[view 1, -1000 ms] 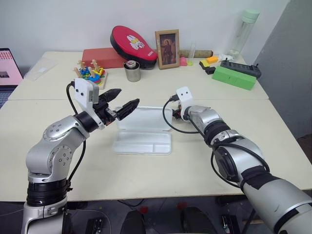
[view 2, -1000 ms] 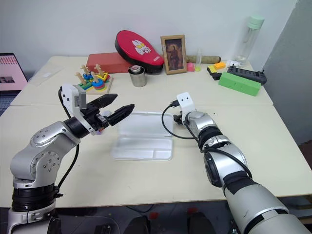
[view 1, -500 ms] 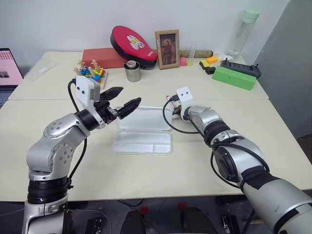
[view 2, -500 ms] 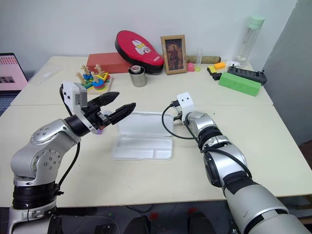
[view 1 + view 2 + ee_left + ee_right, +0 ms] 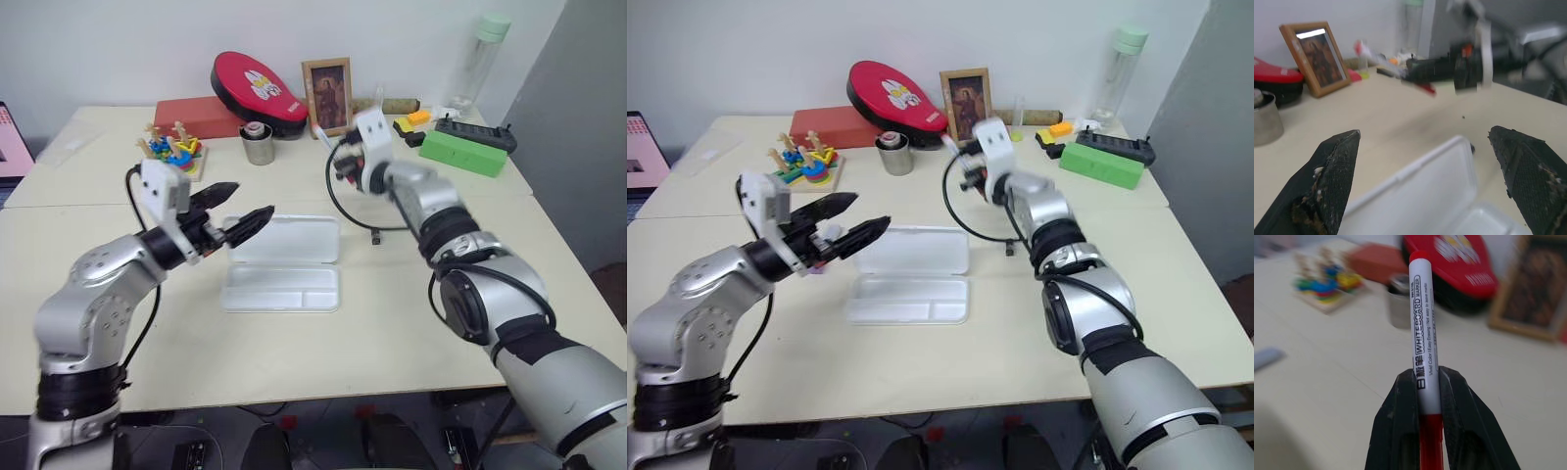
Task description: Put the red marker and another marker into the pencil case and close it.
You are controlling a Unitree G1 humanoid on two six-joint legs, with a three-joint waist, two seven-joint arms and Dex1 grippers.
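Note:
Next, my right gripper lets go of the red marker in the long compartment of the white tray (image 5: 277, 277), at the spot nearest the lid.
The pencil case (image 5: 283, 265) lies open in the middle of the table, its lid flat behind the white tray. My right gripper (image 5: 339, 164) hangs well above the table, behind and to the right of the case. It is shut on the red marker (image 5: 1421, 318), a slim white barrel with red ends that sticks out past its fingertips. My left gripper (image 5: 251, 200) stands open just left of the case, a little above the table, with nothing between its fingers. A blurred lavender stub, probably the other marker (image 5: 1266, 358), lies on the table.
Along the back stand a red oval pouch (image 5: 250, 83), a picture frame (image 5: 328, 95), a metal cup (image 5: 258, 144), a wooden peg toy (image 5: 174, 147), a green box (image 5: 468, 154) and a bottle (image 5: 480, 49). A small black piece (image 5: 375, 235) lies right of the case.
My right gripper closed on the red marker at the table beside the case, lifted it high and turned. The left gripper drew back slightly. The camera view shifted.

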